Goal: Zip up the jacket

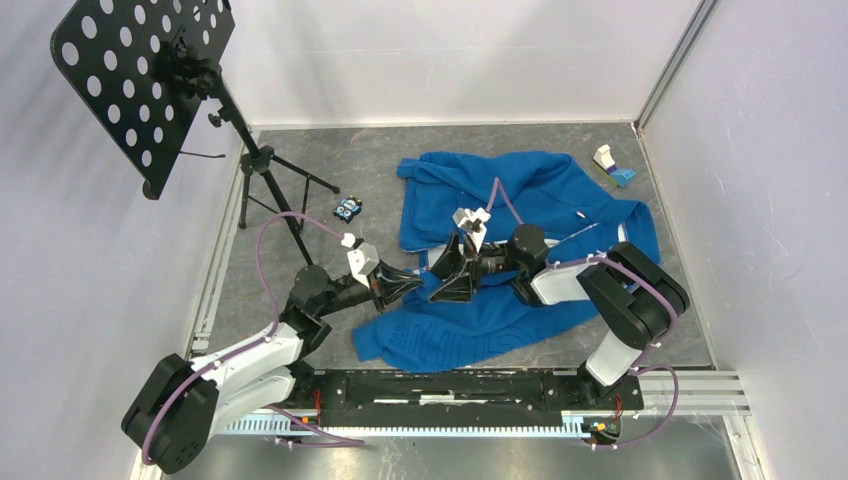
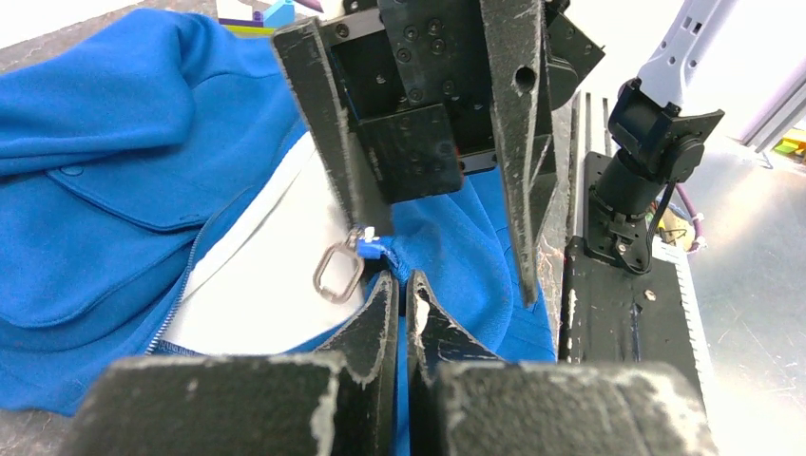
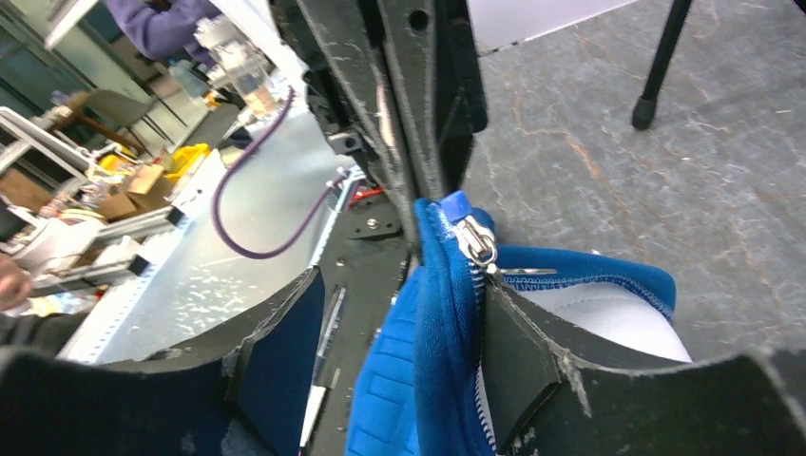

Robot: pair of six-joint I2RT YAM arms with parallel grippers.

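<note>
My left gripper pinches the fold beside the blue tab, so my right gripper should hold the jacket edge while my left gripper opens and takes the tab (image 2: 372, 248).
The blue jacket (image 1: 520, 195) lies spread on the grey table, its white lining showing in the left wrist view (image 2: 257, 275). My left gripper (image 1: 408, 285) is shut on a fold of blue fabric at the zipper's end (image 2: 404, 282), just beside the silvery ring pull (image 2: 337, 273). My right gripper (image 1: 452, 275) faces it, open, its jaws wide apart around the raised jacket edge. In the right wrist view the zipper slider (image 3: 476, 243) and its teeth rest against one finger (image 3: 523, 356), and the gripper (image 3: 404, 285) holds nothing.
A black music stand (image 1: 145, 75) on a tripod stands at the back left. A small blue gadget (image 1: 347, 209) lies near the tripod's foot. A white and blue object (image 1: 610, 165) sits at the back right. The black base rail (image 1: 450, 385) runs along the near edge.
</note>
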